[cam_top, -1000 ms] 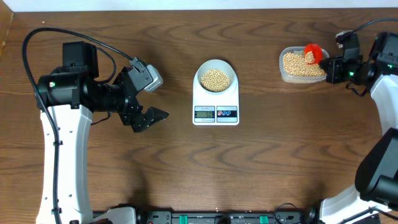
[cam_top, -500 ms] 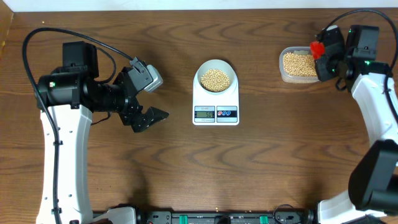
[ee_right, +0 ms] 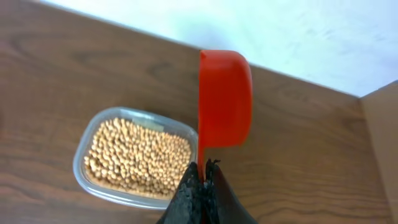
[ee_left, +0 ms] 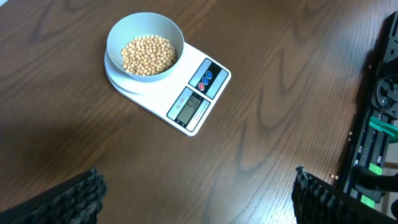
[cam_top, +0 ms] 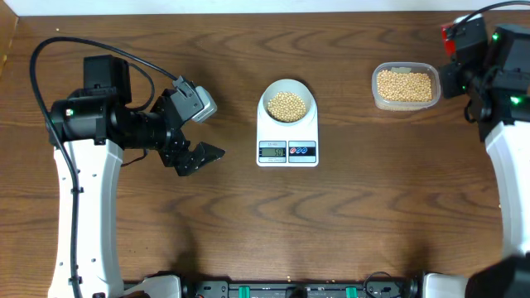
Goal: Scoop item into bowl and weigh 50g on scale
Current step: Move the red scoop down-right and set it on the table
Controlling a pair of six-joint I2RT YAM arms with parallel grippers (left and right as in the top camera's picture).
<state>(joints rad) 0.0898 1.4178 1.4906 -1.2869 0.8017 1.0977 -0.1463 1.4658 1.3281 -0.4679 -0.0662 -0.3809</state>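
Next, I set the red scoop down with my right gripper on the bare table (cam_top: 405,164) in front of the clear tub.
The pale bowl (cam_top: 286,102) sits on the white scale (cam_top: 287,147) at the table's middle and holds beans (cam_top: 286,104). The bowl (ee_left: 145,45), its beans (ee_left: 147,53) and the scale (ee_left: 198,93) also show in the left wrist view. My left gripper (cam_top: 199,156) is open and empty, left of the scale, its fingers wide apart (ee_left: 196,199). My right gripper (ee_right: 202,177) is shut on the handle of a red scoop (ee_right: 224,98), held above the table's far right edge (cam_top: 450,31), beside a clear tub of beans (ee_right: 134,155).
The clear plastic tub (cam_top: 404,86) full of beans stands at the back right. A white surface (ee_right: 261,28) lies beyond the table's far edge. Black equipment (ee_left: 376,124) runs along the front edge.
My right gripper lifted the red scoop out of the tub and moved it right and back, past the tub's edge. The left arm, bowl and scale have not moved.
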